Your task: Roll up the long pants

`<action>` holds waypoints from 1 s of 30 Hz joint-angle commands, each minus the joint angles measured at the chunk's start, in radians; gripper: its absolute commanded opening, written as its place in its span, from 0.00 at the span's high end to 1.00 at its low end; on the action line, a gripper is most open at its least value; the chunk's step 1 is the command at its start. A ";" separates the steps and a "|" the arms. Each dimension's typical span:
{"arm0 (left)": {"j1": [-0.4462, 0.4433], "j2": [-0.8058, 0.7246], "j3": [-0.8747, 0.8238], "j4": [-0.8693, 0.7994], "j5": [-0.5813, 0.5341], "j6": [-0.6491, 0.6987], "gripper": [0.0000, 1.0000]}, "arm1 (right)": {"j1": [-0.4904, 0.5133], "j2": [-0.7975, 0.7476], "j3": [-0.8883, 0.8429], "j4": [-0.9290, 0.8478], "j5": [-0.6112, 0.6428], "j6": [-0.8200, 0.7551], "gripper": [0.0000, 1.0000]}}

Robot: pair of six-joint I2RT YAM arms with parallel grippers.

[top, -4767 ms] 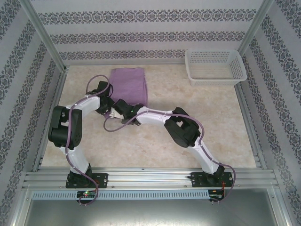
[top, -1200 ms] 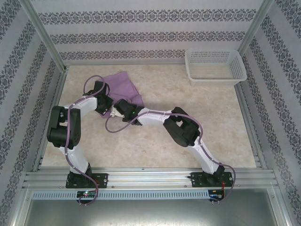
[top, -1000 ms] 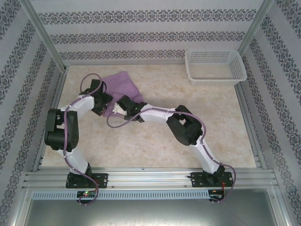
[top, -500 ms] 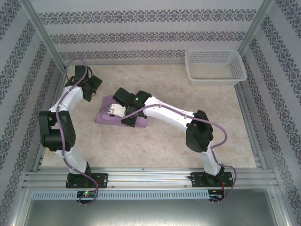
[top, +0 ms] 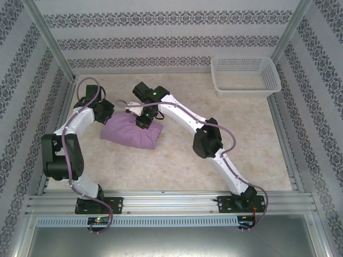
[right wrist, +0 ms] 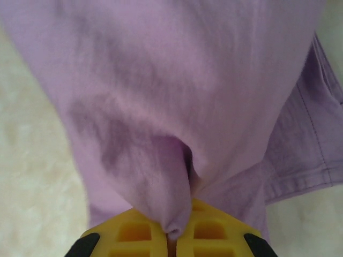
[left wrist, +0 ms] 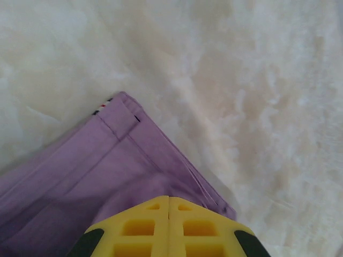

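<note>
The near part of the long pants lies spread wide past the fold that my right gripper pinches, so I need to let go of that fold and take their near edge (top: 122,143).
The long pants (top: 131,136) lie as a thick lilac bundle on the left middle of the table. My right gripper (top: 142,122) stands over the bundle's far edge. In the right wrist view a fold of the pants (right wrist: 161,80) rises into the right gripper (right wrist: 179,235), pinched between the yellow fingers. My left gripper (top: 107,111) is at the bundle's left end. In the left wrist view the left gripper (left wrist: 169,201) has its fingers pressed together just over the pants (left wrist: 107,171), with nothing showing between them. A bit of striped waistband (left wrist: 104,107) peeks out at the cloth's corner.
A white mesh basket (top: 245,75) stands at the back right corner. The beige marbled table (top: 257,139) is bare on its right half. Metal frame rails (top: 63,110) and patterned walls close in the left, back and right sides.
The pants went from a flat folded sheet at the back to a rolled bundle nearer the middle. The right arm swung over it; the left gripper lifted away, then returned to its left end.
</note>
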 commanded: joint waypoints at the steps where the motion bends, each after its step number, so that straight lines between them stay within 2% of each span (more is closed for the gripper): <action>1: 0.001 -0.107 -0.013 -0.029 -0.023 -0.010 1.00 | -0.007 0.057 0.056 0.021 -0.054 0.046 1.00; 4: 0.001 -0.182 -0.002 -0.069 -0.050 0.003 1.00 | -0.018 0.098 0.042 0.064 -0.054 0.065 1.00; 7: -0.002 -0.241 0.010 -0.103 -0.024 0.002 1.00 | -0.021 0.114 0.010 0.097 -0.061 0.068 1.00; 11: -0.054 -0.319 -0.062 -0.038 0.022 -0.062 1.00 | -0.024 0.109 -0.039 0.131 -0.070 0.071 1.00; 14: -0.111 -0.322 -0.104 0.024 0.025 -0.110 1.00 | -0.023 0.100 -0.051 0.132 -0.069 0.066 0.99; 16: -0.152 -0.292 -0.116 0.057 0.019 -0.125 1.00 | -0.024 0.088 -0.061 0.134 -0.065 0.061 0.91; 17: -0.166 -0.263 -0.115 0.073 0.019 -0.129 1.00 | -0.024 0.078 -0.067 0.136 -0.059 0.061 0.79; 18: -0.175 -0.232 -0.115 0.083 0.014 -0.131 1.00 | -0.024 0.068 -0.073 0.137 -0.044 0.059 0.59; 19: -0.185 -0.203 -0.113 0.089 0.007 -0.130 1.00 | -0.024 0.056 -0.081 0.141 -0.024 0.061 0.46; 20: -0.186 -0.170 -0.109 0.096 -0.004 -0.126 1.00 | -0.024 0.036 -0.099 0.146 0.004 0.063 0.37; 21: -0.188 -0.137 -0.104 0.096 -0.014 -0.121 1.00 | -0.023 0.009 -0.117 0.146 0.036 0.066 0.32; 24: -0.187 -0.055 -0.074 0.081 -0.053 -0.094 1.00 | -0.025 -0.106 -0.219 0.169 0.096 0.068 0.26; 30: -0.180 0.050 -0.008 0.039 -0.111 -0.043 1.00 | -0.008 -0.401 -0.544 0.309 0.203 0.087 0.24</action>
